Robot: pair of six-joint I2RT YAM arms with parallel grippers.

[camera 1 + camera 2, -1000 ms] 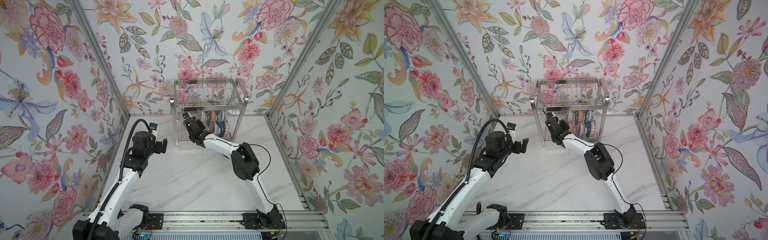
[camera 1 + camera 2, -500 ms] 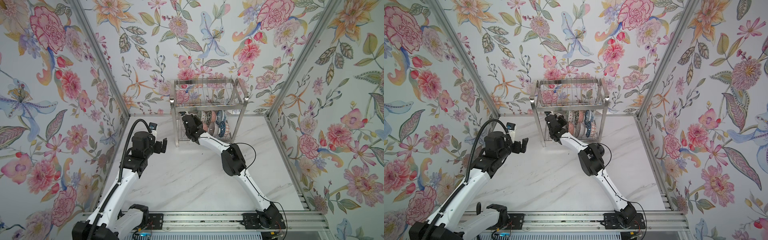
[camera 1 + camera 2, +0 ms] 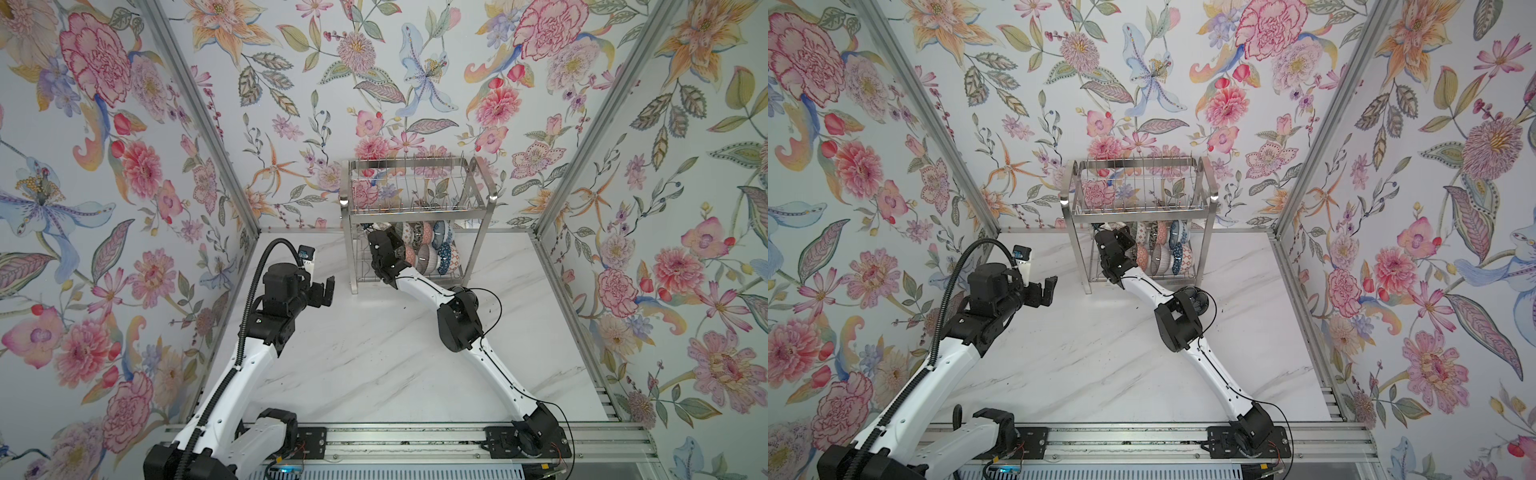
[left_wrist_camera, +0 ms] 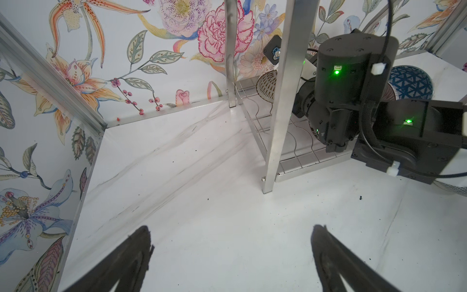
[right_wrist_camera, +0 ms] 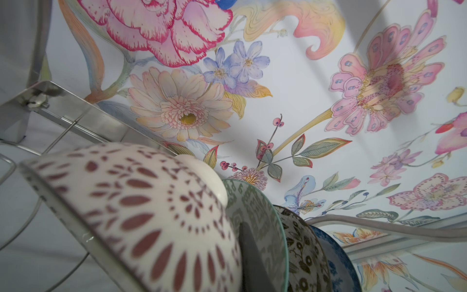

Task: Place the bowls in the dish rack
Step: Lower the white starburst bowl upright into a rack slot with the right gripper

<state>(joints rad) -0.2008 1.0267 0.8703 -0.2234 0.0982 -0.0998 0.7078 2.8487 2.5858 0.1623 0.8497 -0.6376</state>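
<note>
I need to use my right gripper to set the white bowl upright on its edge beside the green bowl on the rack's lower shelf point(image 3: 388, 231) point(image 5: 182, 214).
The steel dish rack point(image 3: 415, 212) point(image 3: 1138, 208) stands at the back wall, and several patterned bowls point(image 3: 432, 249) point(image 3: 1167, 249) stand on edge in a row on its lower shelf. My right gripper point(image 3: 384, 245) point(image 3: 1115, 245) reaches into the left end of that shelf. In the right wrist view my right gripper point(image 5: 237, 265) is shut on the wall of a white bowl with red petals point(image 5: 141, 217). One finger point(image 5: 249, 252) lies between it and a green bowl point(image 5: 257, 215). My left gripper point(image 3: 326, 291) point(image 3: 1048, 291) point(image 4: 231, 252) hovers open and empty over the table, left of the rack.
In the left wrist view the rack's near leg point(image 4: 285, 101) stands just ahead, with the right arm's wrist point(image 4: 348, 88) beyond it. Past that arm shows a blue-triangle bowl point(image 4: 409, 83). Floral walls close in the marble table point(image 3: 374, 365) on three sides.
The right gripper has pushed a little deeper into the rack's lower shelf and its elbow has swung left. The left arm has stayed put.
</note>
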